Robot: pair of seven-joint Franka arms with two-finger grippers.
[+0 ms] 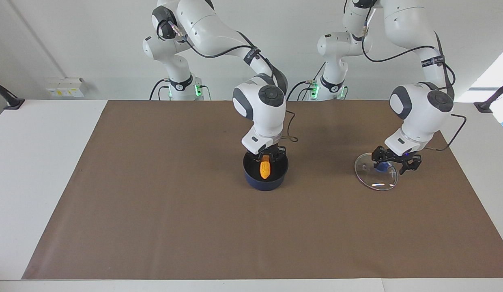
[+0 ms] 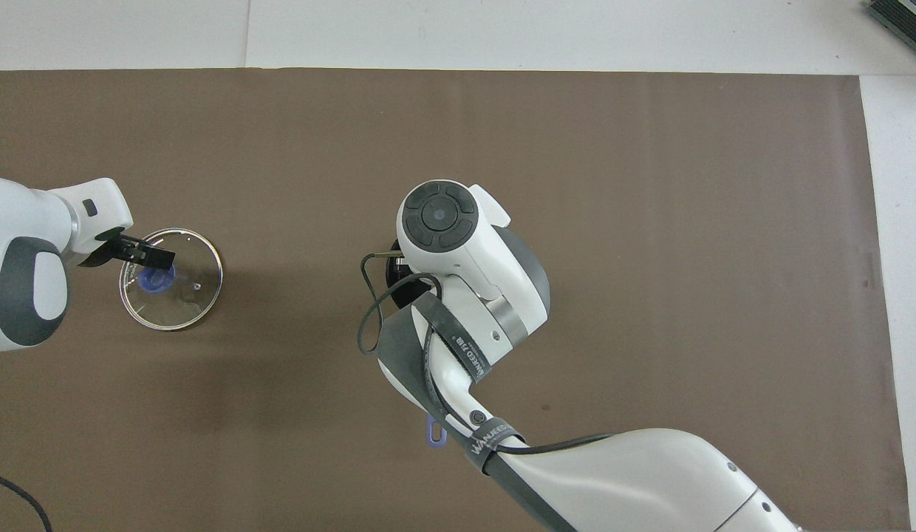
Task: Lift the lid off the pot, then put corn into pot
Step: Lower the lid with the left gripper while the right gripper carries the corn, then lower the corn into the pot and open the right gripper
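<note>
I need to release the corn, hanging point-down inside the pot's rim, with my right gripper on the bottom of the dark blue pot [image 2: 439, 284], in line with its handle.
The dark blue pot [image 1: 251, 180] stands mid-table with no lid on it. My right gripper [image 1: 267, 156] is over the pot and shut on the upper end of the orange-yellow corn [image 1: 265, 170], which hangs point-down inside the pot's rim. In the overhead view the right arm hides the pot and the corn; only the pot's rim edge [image 2: 393, 275] and the handle's end [image 2: 436, 434] show. The glass lid [image 1: 377, 180] lies on the mat toward the left arm's end. My left gripper [image 1: 394, 161] is open just over the lid's blue knob [image 1: 382, 166]; the lid [image 2: 185, 299] and the left gripper [image 2: 144, 255] also show in the overhead view.
A brown mat [image 1: 154, 202] covers most of the white table. A loose black cable [image 1: 291, 129] loops from the right wrist just above the pot. The pot's handle points toward the robots.
</note>
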